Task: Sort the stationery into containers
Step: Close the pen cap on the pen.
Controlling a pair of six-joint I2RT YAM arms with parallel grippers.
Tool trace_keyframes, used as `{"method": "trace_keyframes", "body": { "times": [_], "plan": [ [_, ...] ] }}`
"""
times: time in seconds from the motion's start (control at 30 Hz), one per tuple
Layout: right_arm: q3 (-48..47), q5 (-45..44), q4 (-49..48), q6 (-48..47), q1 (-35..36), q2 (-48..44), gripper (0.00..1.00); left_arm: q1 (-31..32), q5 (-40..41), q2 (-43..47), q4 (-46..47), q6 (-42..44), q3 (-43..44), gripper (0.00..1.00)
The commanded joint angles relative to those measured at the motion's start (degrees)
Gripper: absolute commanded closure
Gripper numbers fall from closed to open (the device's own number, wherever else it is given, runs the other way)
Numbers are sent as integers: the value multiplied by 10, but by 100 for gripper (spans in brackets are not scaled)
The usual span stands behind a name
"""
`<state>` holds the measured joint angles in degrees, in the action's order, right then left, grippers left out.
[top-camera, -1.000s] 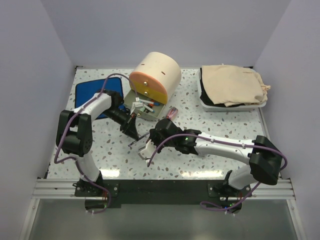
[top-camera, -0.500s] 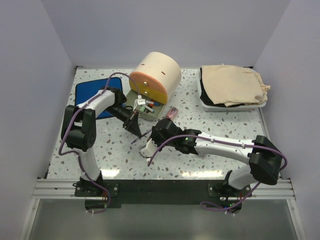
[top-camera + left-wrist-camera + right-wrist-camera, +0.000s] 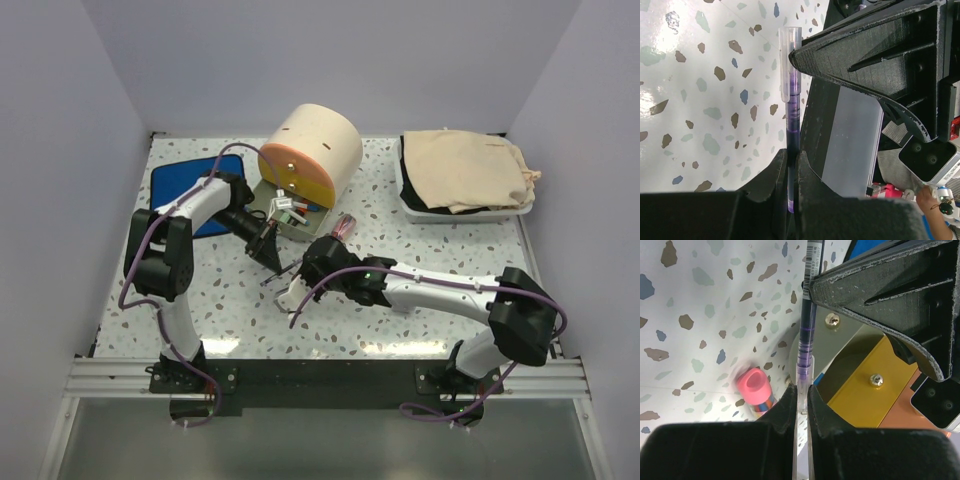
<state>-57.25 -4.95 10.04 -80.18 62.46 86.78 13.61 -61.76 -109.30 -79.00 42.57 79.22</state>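
I will release the purple pen with my left gripper onto the small stationery in the cabinet's pulled-out drawer [image 3: 289, 211]. The pen is now just in front of the cabinet.
A purple pen [image 3: 791, 115] with a clear cap is pinched from both ends. My left gripper [image 3: 789, 165] is shut on its barrel, and my right gripper [image 3: 801, 395] is shut on the clear cap end [image 3: 806, 335]. From above, the two grippers [image 3: 272, 258] [image 3: 297, 275] meet just in front of the beige cylindrical cabinet [image 3: 320, 140]. Its lowest drawer [image 3: 290, 215] is pulled out and holds small stationery. A pink transparent tube [image 3: 345, 226] [image 3: 754, 387] lies on the table beside that drawer. The yellow drawer front [image 3: 865, 390] shows close behind the pen.
A blue cloth [image 3: 180, 185] lies at the back left under the left arm. A white tray [image 3: 405, 195] with a beige bag [image 3: 465, 170] stands at the back right. Speckled tabletop stretches in front of both arms.
The left arm has swung in toward the cabinet, and the pen has moved a little that way. The right gripper has followed. Both grips are unchanged.
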Motion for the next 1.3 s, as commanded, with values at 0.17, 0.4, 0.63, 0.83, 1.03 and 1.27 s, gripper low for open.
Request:
{"method": "trace_keyframes", "body": {
  "times": [0.17,0.4,0.63,0.83,1.03,1.27],
  "plan": [
    [-11,87,-18,17,25,11,100,20,-99,18,36,-1,34,100],
    [7,40,-35,28,25,-6,100,20,-76,61,37,16,12,100],
    [-18,59,-41,28,31,8,100,32,-88,61,38,8,27,100],
    [-26,-27,-32,80,31,1,100,36,-44,107,36,22,7,100],
    [-3,-104,-1,122,27,-50,62,36,12,145,35,52,-27,100],
    [-9,-148,82,195,-7,-136,40,37,45,157,36,74,-42,100]
  ]
}}
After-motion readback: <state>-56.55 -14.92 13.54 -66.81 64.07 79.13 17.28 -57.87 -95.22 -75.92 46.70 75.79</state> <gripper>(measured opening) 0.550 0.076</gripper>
